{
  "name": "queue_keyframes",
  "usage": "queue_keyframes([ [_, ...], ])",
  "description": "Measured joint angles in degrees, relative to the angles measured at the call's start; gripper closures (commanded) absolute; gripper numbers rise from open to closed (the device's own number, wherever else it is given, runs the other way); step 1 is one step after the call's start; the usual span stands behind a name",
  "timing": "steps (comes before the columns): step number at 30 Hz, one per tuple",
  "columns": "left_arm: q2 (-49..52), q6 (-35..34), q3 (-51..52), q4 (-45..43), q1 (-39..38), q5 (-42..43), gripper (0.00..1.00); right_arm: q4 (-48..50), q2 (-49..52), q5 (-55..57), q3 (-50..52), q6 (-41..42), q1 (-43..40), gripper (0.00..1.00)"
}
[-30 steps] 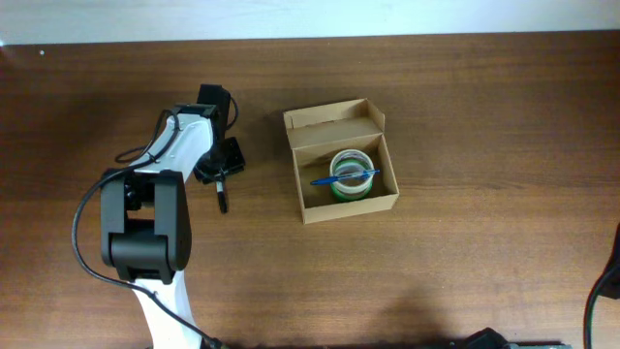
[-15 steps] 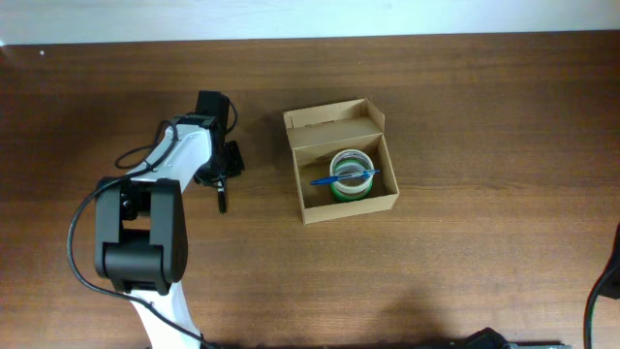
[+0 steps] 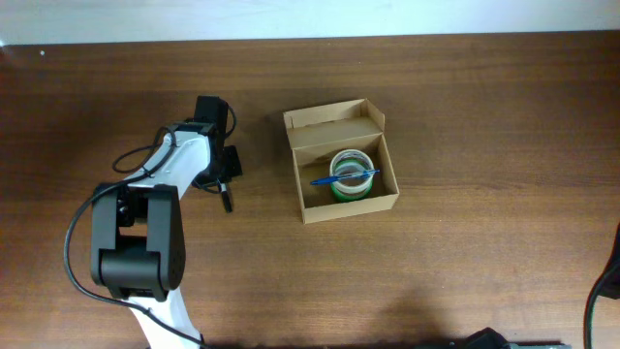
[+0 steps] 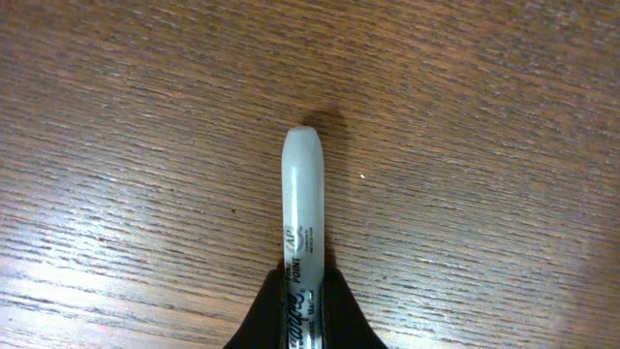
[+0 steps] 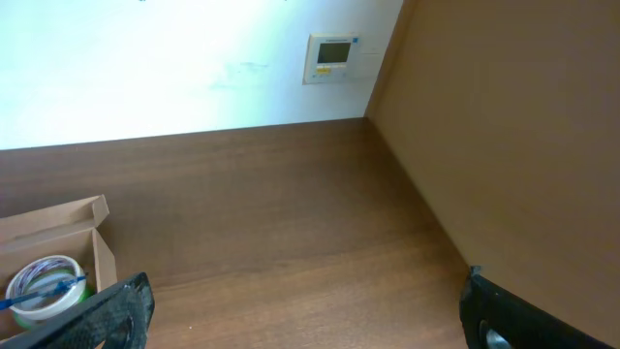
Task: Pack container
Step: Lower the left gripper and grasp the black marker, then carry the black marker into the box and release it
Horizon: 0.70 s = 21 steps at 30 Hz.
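Next, the left gripper releases the grey marker over the tape roll in the box (image 3: 366, 197).
The container (image 3: 387, 204), a small tan cardboard box with its flap lid open at the back, sits at the table's middle. Inside lie a green-and-white tape roll (image 3: 353, 174) and a blue pen (image 3: 344, 177) across it. My left gripper (image 3: 224, 186) is left of the box, shut on a grey marker (image 4: 301, 204) that lies along the wood, its tip pointing away from the jaws. In the right wrist view the box (image 5: 68, 225) and tape roll (image 5: 41, 282) show at the lower left. My right gripper (image 5: 305, 315) is open wide and empty, out of the overhead view.
The wooden table top (image 3: 465, 116) has bare wood around the box. A wall with a small thermostat panel (image 5: 330, 53) stands beyond the table's far edge. A black cable (image 3: 603, 291) shows at the right edge.
My left gripper has shifted slightly toward the front of the table, and the marker under it has turned a little. The box and its contents have not moved.
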<state>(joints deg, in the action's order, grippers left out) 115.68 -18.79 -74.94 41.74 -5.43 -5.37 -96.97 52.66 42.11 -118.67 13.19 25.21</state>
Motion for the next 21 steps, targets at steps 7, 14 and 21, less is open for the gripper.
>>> queue_keyframes([
  [7,1.9,6.5,-7.7,10.7,0.0,0.5,0.98,0.3,0.0,0.0,0.0,-0.4,0.0,0.01],
  [14,0.5,16.6,-29.2,13.1,-2.3,0.6,0.98,0.5,0.0,0.0,0.0,-0.5,0.0,0.01],
  [21,-3.3,28.0,-38.7,12.3,-9.6,2.7,0.98,0.5,0.0,0.0,0.0,-0.8,0.0,0.01],
])
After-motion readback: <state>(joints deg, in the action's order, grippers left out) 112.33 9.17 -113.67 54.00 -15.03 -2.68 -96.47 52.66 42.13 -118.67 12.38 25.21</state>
